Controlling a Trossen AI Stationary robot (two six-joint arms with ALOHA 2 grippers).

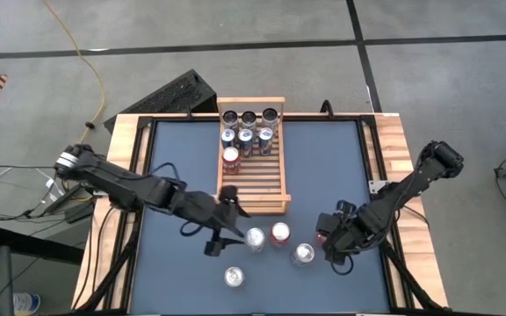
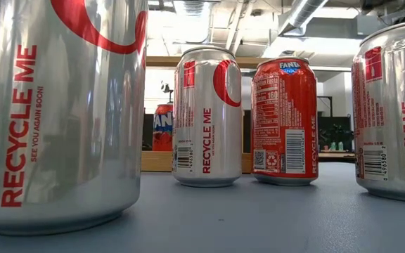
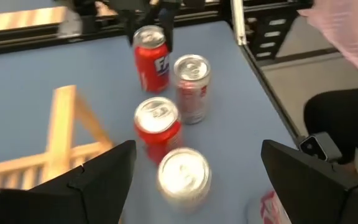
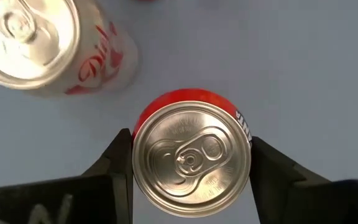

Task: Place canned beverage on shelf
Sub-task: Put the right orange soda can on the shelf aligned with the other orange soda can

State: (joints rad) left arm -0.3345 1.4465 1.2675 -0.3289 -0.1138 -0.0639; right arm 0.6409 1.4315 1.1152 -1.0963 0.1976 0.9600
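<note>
Next, I set the red can beside the silver can closest to my left gripper (image 1: pixel 233 230), near the shelf's end, with my right gripper.
The light-wood slatted shelf (image 1: pixel 253 171) lies at the table's far middle, with several cans (image 1: pixel 248 130) standing at its far end and a red one (image 1: pixel 231 159) just nearer. Loose on the blue table stand two silver cans (image 1: pixel 255 239) (image 1: pixel 303 254), a red can (image 1: pixel 279 233) and one more silver can (image 1: pixel 234 277). My right gripper (image 1: pixel 328 239) is shut on another red can (image 4: pixel 191 163) at the right of this group. My left gripper (image 1: pixel 223 230) hovers open by the shelf's near end, left of the cans, with nothing between its fingers. My right gripper pinches the red can's side wall just under its rim (image 4: pixel 135 134) between its two fingers, one on each opposite side. The fingers come from above, pointing steeply down. The can stands upright with its base on the table.
Black frame rails (image 1: pixel 365 149) border the table on its wooden base. A dark box (image 1: pixel 176 95) lies on the floor beyond the far left corner. A seated person's leg (image 3: pixel 340 118) shows past the table's near side. Bare blue table lies left and right of the shelf.
</note>
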